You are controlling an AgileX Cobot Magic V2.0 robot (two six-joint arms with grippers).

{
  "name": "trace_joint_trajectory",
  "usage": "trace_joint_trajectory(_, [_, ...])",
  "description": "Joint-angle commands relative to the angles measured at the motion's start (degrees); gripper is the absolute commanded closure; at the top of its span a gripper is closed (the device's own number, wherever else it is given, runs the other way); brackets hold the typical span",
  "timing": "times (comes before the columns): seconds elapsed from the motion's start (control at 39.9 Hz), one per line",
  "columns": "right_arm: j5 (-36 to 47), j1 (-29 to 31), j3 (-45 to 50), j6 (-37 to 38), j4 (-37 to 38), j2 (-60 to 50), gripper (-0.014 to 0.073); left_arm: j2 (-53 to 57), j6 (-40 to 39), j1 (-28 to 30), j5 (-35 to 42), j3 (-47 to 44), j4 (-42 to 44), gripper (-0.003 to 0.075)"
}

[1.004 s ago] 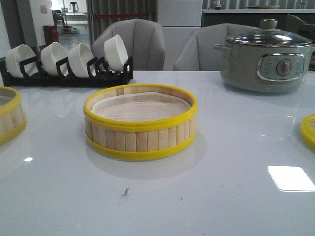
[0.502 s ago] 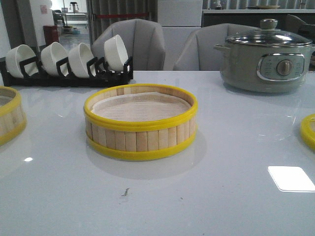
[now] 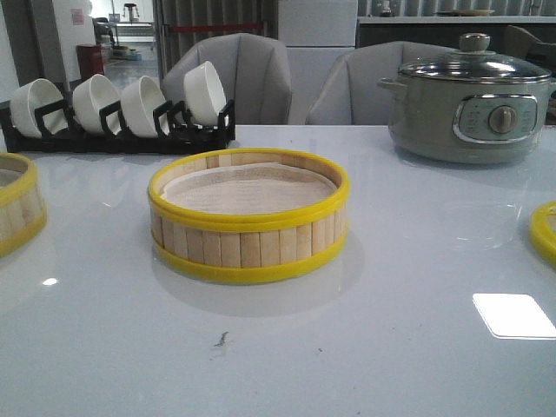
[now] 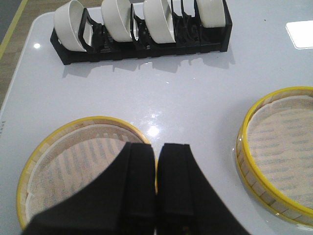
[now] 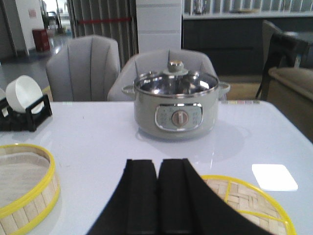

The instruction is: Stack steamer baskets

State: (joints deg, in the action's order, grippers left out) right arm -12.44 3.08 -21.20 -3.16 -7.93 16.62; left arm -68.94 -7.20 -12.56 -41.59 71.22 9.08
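Observation:
The yellow rim (image 3: 33, 173) (image 4: 155, 160) of the second steamer basket, at the side facing the middle basket, is the spot my left gripper needs to close on.
One steamer basket (image 3: 248, 217) with a whitish cloth liner stands in the middle of the table. A second steamer basket (image 3: 16, 204) is cut off at the left edge. In the left wrist view my left gripper (image 4: 157, 152) is shut and empty, hovering over the rim of that left basket (image 4: 73, 166), with the middle basket (image 4: 281, 152) off to one side. My right gripper (image 5: 158, 169) is shut and empty above bare table, between the middle basket (image 5: 24, 188) and a flat, woven, yellow-rimmed round piece (image 5: 249, 200). Neither gripper shows in the front view.
A black rack of white bowls (image 3: 117, 109) stands at the back left. A grey-green electric pot with a glass lid (image 3: 469, 100) stands at the back right. The woven piece's yellow rim (image 3: 546, 230) shows at the right edge. Grey chairs stand behind the table.

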Motion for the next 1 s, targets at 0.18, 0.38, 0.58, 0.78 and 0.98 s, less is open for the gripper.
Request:
trace_joint_trajectory(0.18, [-9.74,0.33,-23.74,0.26,-0.61,24.93,0.0565,2.58,0.12,-0.25,2.02,2.01,0.37,0.0625])
trace_joint_trajectory(0.38, [-12.39,0.33,-28.48,0.26,-1.54,31.99,0.0565,2.59,0.12,-0.25,0.01,2.01,-0.06,0.0625])
trace_joint_trajectory(0.58, [-13.73,0.33,-28.48,0.32,-3.60,34.63,0.0565,2.59,0.12,-0.25,-0.81,2.01,-0.35,0.0625])
trace_joint_trajectory(0.78, [-14.20,0.33,-28.48,0.32,-6.55,36.04,0.0561,2.59,0.12,-0.25,-0.84,2.01,-1.53,0.0625])
trace_joint_trajectory(0.98, [-15.16,0.33,-28.48,-0.57,-6.32,37.96,0.0373,3.71,0.26,-0.25,0.39,2.01,-4.19,0.0625])
